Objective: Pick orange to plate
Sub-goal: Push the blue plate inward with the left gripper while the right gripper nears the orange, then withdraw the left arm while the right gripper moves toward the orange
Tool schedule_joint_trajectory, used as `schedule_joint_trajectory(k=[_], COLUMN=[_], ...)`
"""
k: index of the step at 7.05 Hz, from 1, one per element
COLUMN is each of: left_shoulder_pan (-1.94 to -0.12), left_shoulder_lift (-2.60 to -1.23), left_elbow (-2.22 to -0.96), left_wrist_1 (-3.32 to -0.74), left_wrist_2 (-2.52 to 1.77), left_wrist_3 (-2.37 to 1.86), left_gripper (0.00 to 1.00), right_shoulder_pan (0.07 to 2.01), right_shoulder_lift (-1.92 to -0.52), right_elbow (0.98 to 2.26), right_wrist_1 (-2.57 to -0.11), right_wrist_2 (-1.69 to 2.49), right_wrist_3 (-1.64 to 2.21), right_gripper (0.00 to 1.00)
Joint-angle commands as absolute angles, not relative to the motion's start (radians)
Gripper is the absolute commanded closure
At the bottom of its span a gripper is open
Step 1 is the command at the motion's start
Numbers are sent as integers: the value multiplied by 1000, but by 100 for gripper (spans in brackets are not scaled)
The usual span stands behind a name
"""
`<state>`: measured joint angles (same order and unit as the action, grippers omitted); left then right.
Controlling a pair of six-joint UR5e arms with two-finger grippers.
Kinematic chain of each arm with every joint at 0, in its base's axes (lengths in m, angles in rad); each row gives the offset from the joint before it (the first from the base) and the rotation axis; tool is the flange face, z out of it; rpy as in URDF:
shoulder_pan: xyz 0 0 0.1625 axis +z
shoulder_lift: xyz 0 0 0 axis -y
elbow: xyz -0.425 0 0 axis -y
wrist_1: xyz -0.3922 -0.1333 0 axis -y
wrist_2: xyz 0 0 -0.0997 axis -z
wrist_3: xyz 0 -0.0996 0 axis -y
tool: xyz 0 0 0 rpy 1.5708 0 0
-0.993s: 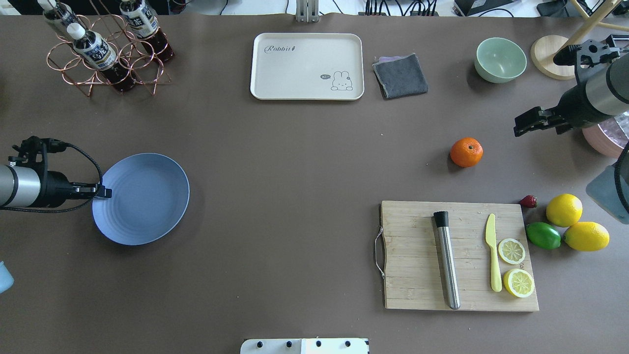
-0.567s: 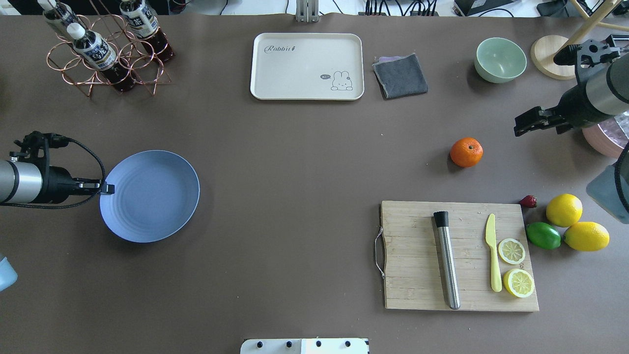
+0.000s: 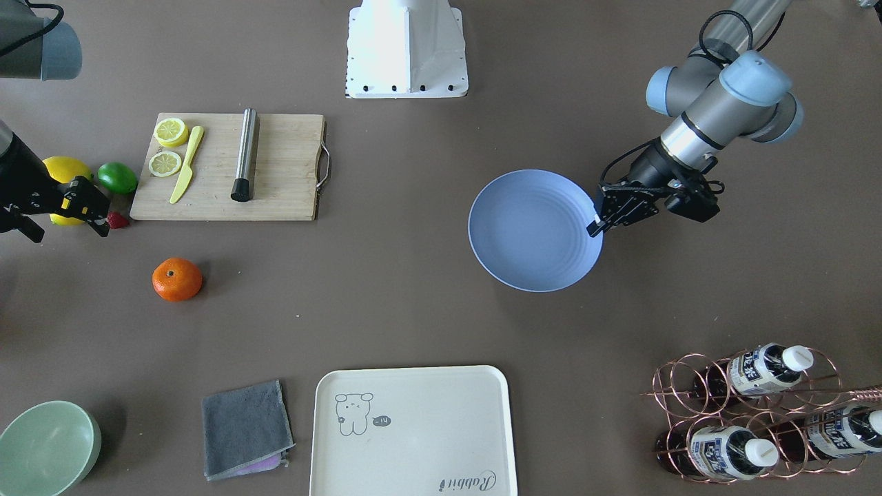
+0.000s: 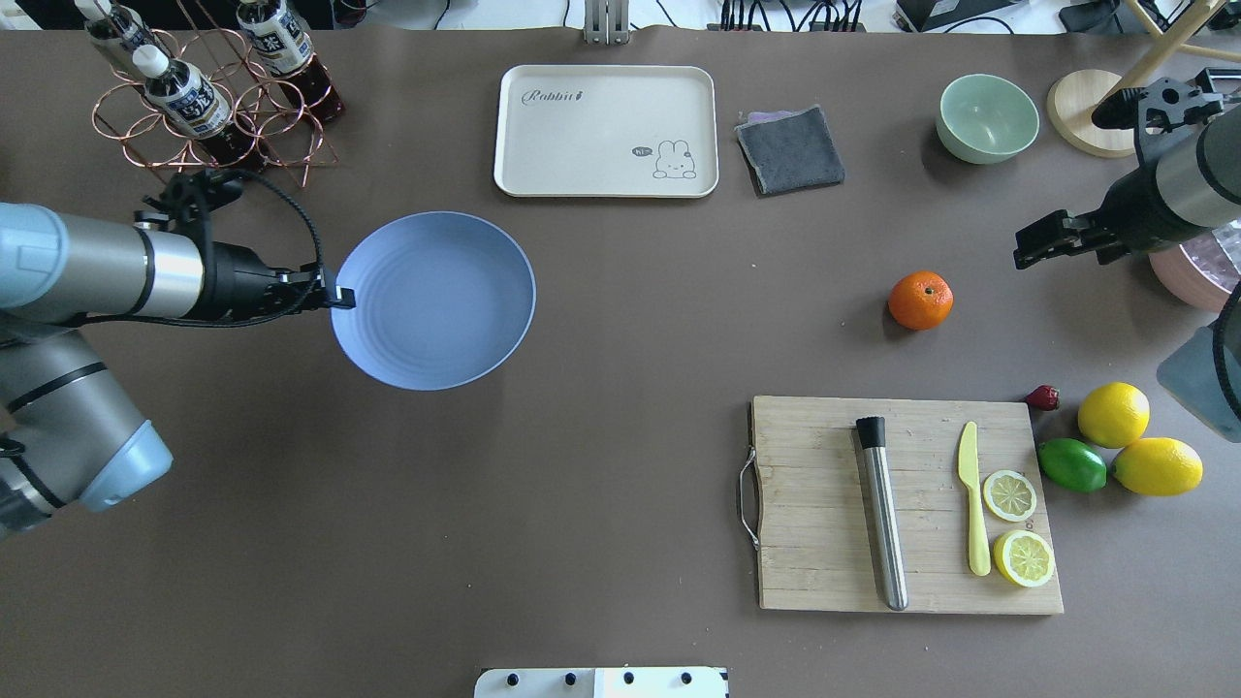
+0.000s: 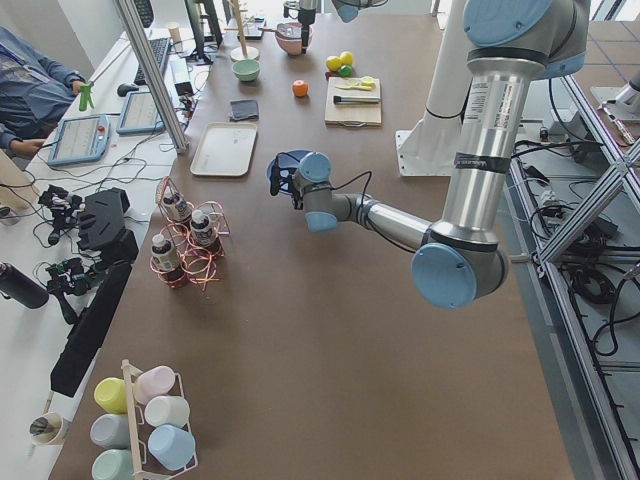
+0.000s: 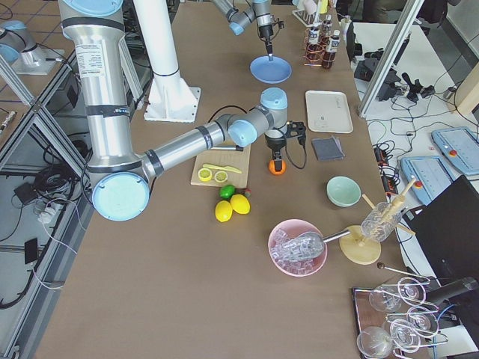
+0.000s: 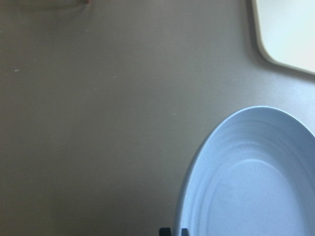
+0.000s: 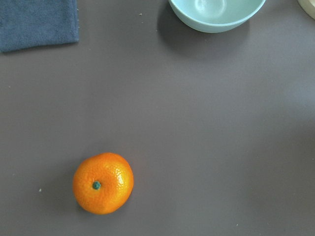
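My right gripper will close around the middle of the orange (image 3: pixel 177 280) (image 8: pixel 103 183), which sits by itself between the cutting board and the pale green bowl.
The periwinkle-blue plate (image 4: pixel 433 301) (image 3: pixel 534 231) hangs left of the table's middle, and my left gripper (image 4: pixel 339 294) (image 3: pixel 596 224) is shut on its left rim. In the left wrist view the plate (image 7: pixel 246 187) fills the lower right, with the fingertips at the bottom edge. The orange (image 4: pixel 920 300) (image 3: pixel 177 279) (image 8: pixel 103 183) rests alone on the brown table at the right. My right gripper (image 4: pixel 1030 247) (image 3: pixel 69 213) is open above the table, to the right of the orange and apart from it.
A cream tray (image 4: pixel 606 131), a grey cloth (image 4: pixel 790 148) and a pale green bowl (image 4: pixel 987 117) line the far side. A cutting board (image 4: pixel 814 504) with muddler, knife and lemon halves sits near the front right, with lemons and a lime (image 4: pixel 1071 464) beside it. A bottle rack (image 4: pixel 204 97) stands far left.
My left gripper has carried the plate away from the left edge, toward the table's middle and the far side. The orange and the right arm have stayed put.
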<state>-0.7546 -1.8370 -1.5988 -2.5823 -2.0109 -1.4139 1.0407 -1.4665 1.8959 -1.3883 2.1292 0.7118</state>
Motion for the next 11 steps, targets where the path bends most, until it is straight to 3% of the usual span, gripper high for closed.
schedule_joint_trajectory(k=[1,4,5,6,9,11], left_shoulder_pan=[-645,-571,-552,-555,-823,-1066], left_shoulder_lift=[-2026,-2075,-2077,-2069,-1941,-1701], left_elbow=[-1482,-1408,-1411,-1419,-1565,-1666], left_wrist_1=[-2530,-2505,-2507,-2508,-2395,-2365], left_wrist_2=[-1881,-1784,-1763,-1760,-2056,-2269], left_wrist_3=[-1485,-1480,-1479,-1474,-1294,-965], left_gripper=[100,100,47,2,1,1], right_shoulder_pan=[1040,1037,1037,1035,1025,1006], right_shoulder_lift=[-1465,-1465,-1463,-1462,-1383,-1338], right_elbow=[1894,1888,1887,1887,1820,1772], right_wrist_1=[-1388,-1388,-1388,-1388,-1390,-1390], right_wrist_2=[2129,2129,2129,2131,2129,2115], right_wrist_3=[712,715,715,716,721,721], right_gripper=[1,1,1,1,1,1])
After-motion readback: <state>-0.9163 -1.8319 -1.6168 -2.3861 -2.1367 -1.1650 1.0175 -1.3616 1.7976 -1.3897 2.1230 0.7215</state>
